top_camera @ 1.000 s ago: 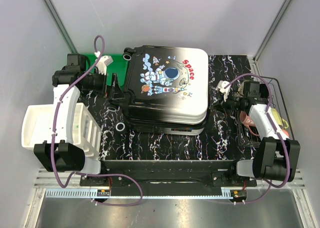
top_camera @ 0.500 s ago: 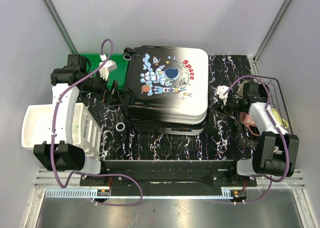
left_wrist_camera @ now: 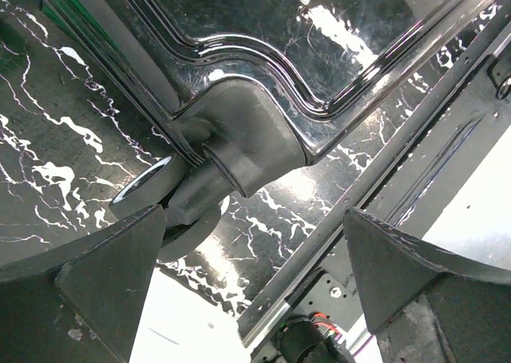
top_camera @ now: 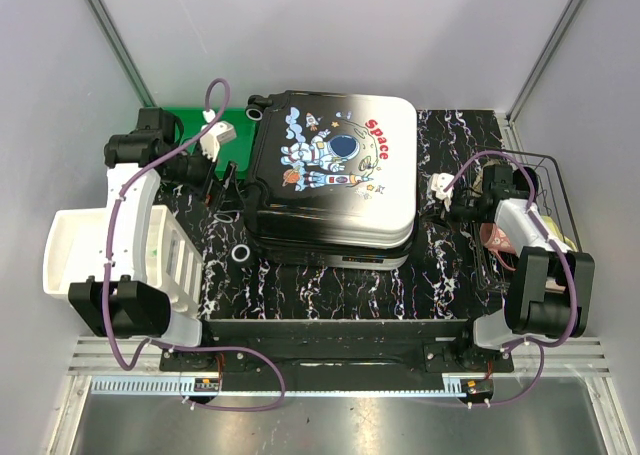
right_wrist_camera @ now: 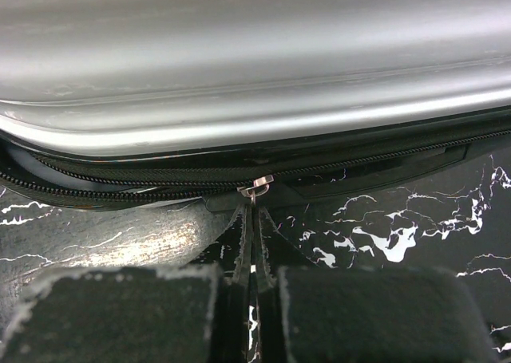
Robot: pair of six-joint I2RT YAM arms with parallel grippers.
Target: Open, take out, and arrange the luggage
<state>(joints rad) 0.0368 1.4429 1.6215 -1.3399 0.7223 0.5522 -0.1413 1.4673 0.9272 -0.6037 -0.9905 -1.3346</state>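
Observation:
My right gripper's fingers are pinching the thin flat sides of the zipper pull, so they should open and take the zipper pull across its width (right_wrist_camera: pixel 255 192) before I draw the slider.
The luggage (top_camera: pixel 335 165) lies flat on the black marbled table, astronaut print up. My left gripper (top_camera: pixel 225 180) is open beside its left edge; in the left wrist view (left_wrist_camera: pixel 251 243) the jaws stand wide apart below a corner wheel (left_wrist_camera: pixel 148 189) and the glossy black shell (left_wrist_camera: pixel 263 28). My right gripper (top_camera: pixel 432 197) is at the luggage's right side. In the right wrist view (right_wrist_camera: pixel 254 219) its fingers are pressed together on the zipper pull (right_wrist_camera: pixel 257 186), just under the grey shell (right_wrist_camera: pixel 239 60). The zip line looks open to the left of the slider and closed to the right.
A green bin (top_camera: pixel 195 125) stands behind the left arm. A white drawer unit (top_camera: pixel 110 250) is at the left. A wire basket (top_camera: pixel 545 225) with small items is at the right. A wheel of the luggage shows at its front left corner.
My right gripper has moved left to the luggage's right edge. My left gripper has shifted slightly beside the left edge. The luggage has not moved.

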